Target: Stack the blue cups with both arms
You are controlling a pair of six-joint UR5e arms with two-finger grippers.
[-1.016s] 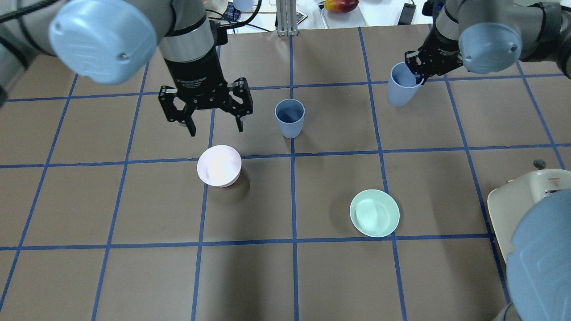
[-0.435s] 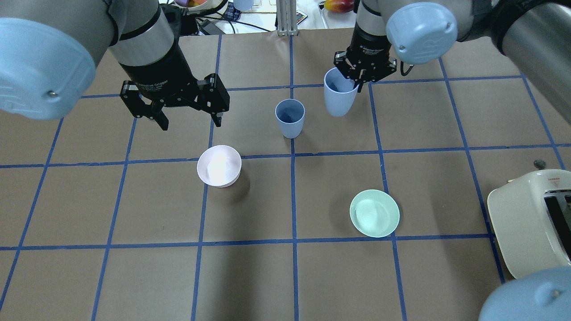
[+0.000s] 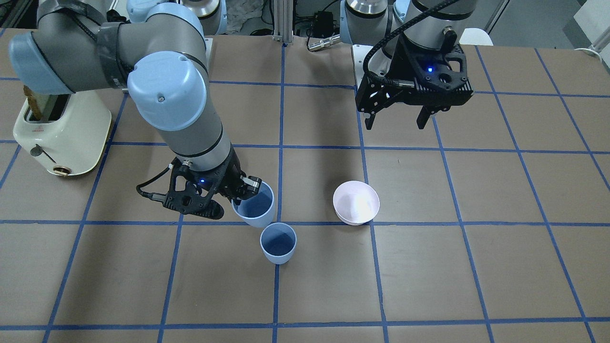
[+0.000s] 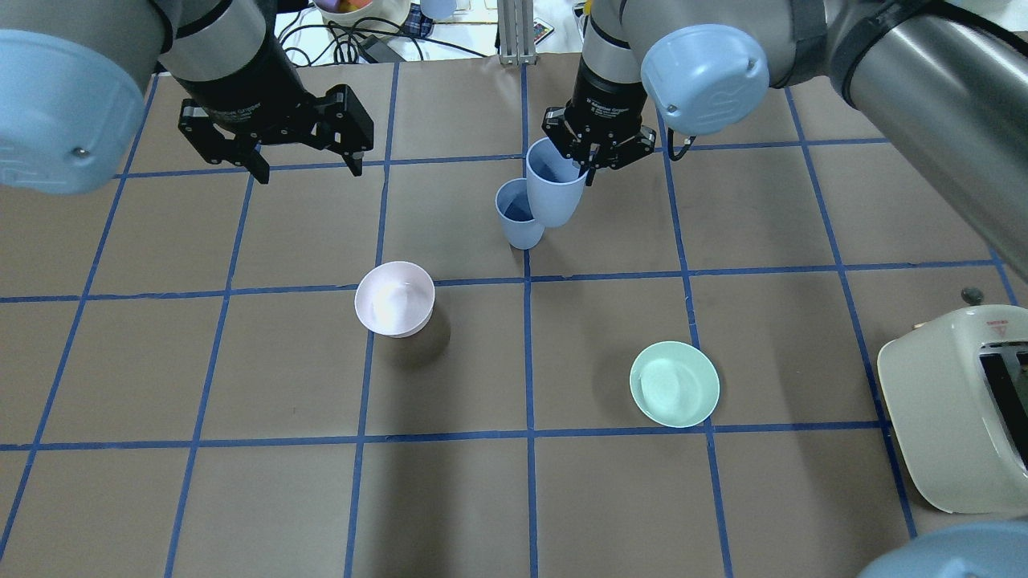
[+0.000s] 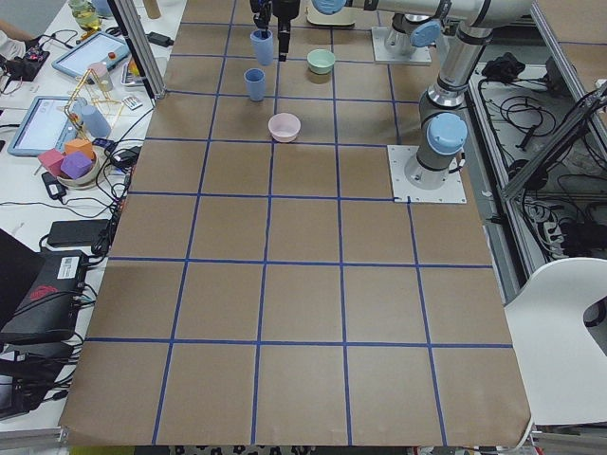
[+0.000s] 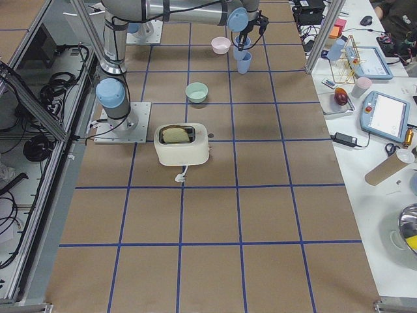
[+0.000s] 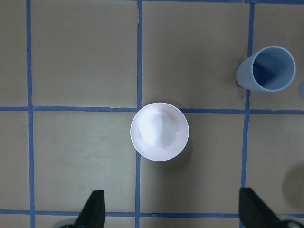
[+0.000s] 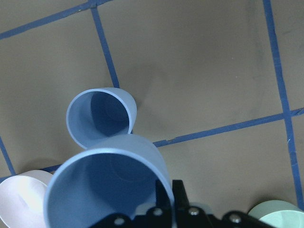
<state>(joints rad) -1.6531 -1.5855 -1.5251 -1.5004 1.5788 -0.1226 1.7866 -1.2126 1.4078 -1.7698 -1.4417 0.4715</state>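
Next, my right gripper releases the held blue cup inside the opening of the blue cup [image 3: 279, 237] [image 8: 100, 117] that stands on the table.
One blue cup [image 4: 514, 223] stands upright on the table near the middle; it also shows in the front view [image 3: 278, 244] and the left wrist view [image 7: 268, 69]. My right gripper [image 4: 593, 154] is shut on the rim of the second blue cup [image 4: 554, 193], one finger inside it. It holds that cup upright in the air, close beside the standing cup on its right. In the right wrist view the held cup [image 8: 104, 185] overlaps the standing cup [image 8: 102, 118]. My left gripper [image 4: 308, 172] is open and empty, raised at the far left, away from both cups.
A pale pink bowl [image 4: 394, 299] sits left of centre, below my left gripper's camera [image 7: 159, 131]. A mint-green bowl [image 4: 674, 384] sits nearer on the right. A cream toaster [image 4: 956, 409] stands at the right edge. Blue tape lines grid the brown table.
My right gripper has carried its blue cup leftward until it is beside the standing cup. My left gripper has drawn back, left and away from the cups, still open.
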